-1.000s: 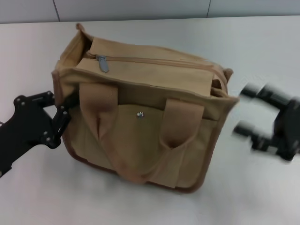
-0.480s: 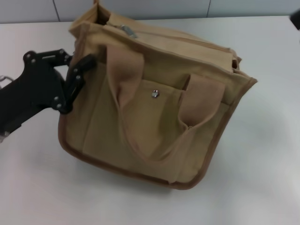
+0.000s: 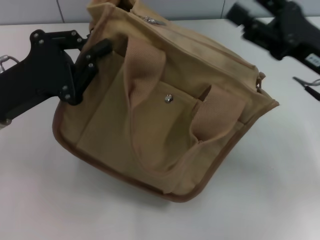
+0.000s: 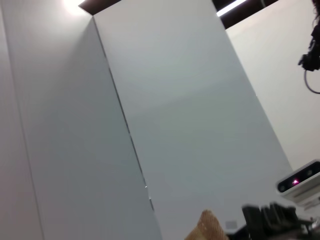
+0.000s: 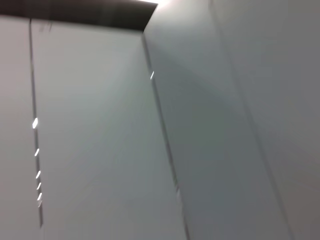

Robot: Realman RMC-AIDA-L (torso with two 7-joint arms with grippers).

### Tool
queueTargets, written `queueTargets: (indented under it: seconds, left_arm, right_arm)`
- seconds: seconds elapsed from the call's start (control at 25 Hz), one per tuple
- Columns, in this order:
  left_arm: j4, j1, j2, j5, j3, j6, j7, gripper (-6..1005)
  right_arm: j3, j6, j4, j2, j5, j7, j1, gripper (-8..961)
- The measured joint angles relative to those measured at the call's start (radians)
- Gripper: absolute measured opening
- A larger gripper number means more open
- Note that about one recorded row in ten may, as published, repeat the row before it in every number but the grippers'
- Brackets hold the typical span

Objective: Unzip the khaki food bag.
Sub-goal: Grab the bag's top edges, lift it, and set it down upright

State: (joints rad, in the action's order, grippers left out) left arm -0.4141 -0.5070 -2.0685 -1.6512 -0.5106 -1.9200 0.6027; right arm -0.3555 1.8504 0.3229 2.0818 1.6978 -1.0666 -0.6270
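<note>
The robot's right gripper will next move to the silver zipper pull (image 3: 154, 21) on top of the khaki food bag and close there.
The khaki food bag (image 3: 160, 115) is tilted, its front pocket and metal snap (image 3: 169, 99) facing me. Its one visible loop handle hangs down the front, and the brown-piped base (image 3: 175, 194) is nearest me. The silver zipper pull (image 3: 150, 20) lies at the left end of the top zipper. My left gripper (image 3: 94, 54) is shut on the bag's left end and holds it up. A scrap of tan fabric (image 4: 207, 227) shows in the left wrist view. My right gripper (image 3: 245, 22) is open, above and behind the bag's right end, apart from it. The right wrist view shows only wall.
The bag sits over a white table (image 3: 280, 200). A thin dark cable or tool (image 3: 307, 87) lies at the right edge. A grey wall (image 3: 40, 10) runs behind the table.
My left gripper rose with the bag's left end, tilting the bag back. My right gripper moved from beside the bag's right end to above and behind it.
</note>
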Motion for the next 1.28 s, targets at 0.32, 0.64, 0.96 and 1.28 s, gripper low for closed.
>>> queueTargets:
  seconds: [0.32,0.64,0.96,1.28]
  left_arm:
    - [-0.001,-0.027,-0.001,0.0,-0.017,0.001,-0.001,86]
    - [-0.002,-0.036,-0.002,0.0,-0.032,-0.001,-0.008,86]
    - [0.009,-0.041,-0.005,0.0,-0.04,0.005,-0.012,86]
    - [0.009,-0.044,-0.005,0.0,-0.041,0.005,-0.012,85]
  right_arm:
    - [-0.151,-0.072,0.068,0.006,-0.008,0.167,-0.018,821]
    - [-0.168,-0.148,0.085,0.007,-0.011,0.321,-0.022,820]
    - [-0.211,-0.172,0.045,0.011,-0.013,0.449,-0.042,819]
    - [-0.245,-0.179,-0.037,0.011,-0.064,0.625,-0.054,818]
